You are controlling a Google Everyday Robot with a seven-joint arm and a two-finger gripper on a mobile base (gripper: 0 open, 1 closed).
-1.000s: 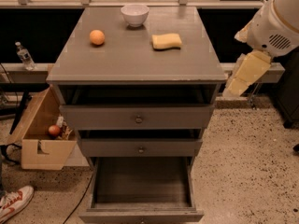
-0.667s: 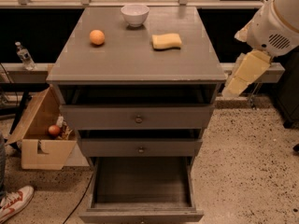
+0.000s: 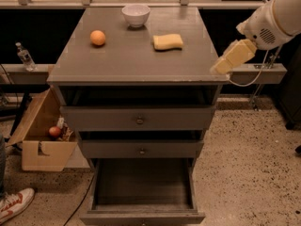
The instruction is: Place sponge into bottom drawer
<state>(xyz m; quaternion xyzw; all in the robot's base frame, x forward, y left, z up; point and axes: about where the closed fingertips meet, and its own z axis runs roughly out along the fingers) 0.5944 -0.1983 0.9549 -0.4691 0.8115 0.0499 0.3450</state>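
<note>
The robot's gripper will next go to the pale-yellow sponge (image 3: 169, 42) near the white bowl and close there, because the sponge belongs in the bottom drawer.
The pale-yellow sponge (image 3: 168, 42) lies flat on the grey cabinet top, right of centre. The bottom drawer (image 3: 142, 217) is pulled out, and its dark interior shows nothing inside. My gripper (image 3: 221, 68) hangs from the white arm at the right. It is in the air just off the cabinet top's front right corner, apart from the sponge and to its right and nearer the front. It holds nothing that I can see.
An orange (image 3: 98, 37) and a white bowl (image 3: 136, 14) sit on the cabinet top. The two upper drawers (image 3: 139, 119) are slightly ajar. A cardboard box (image 3: 41, 140) stands on the floor at left, with a shoe (image 3: 14, 204) near it. A bottle (image 3: 24, 56) stands on the left ledge.
My gripper has moved a little left, closer to the cabinet top's front right corner. The sponge and drawers have not moved.
</note>
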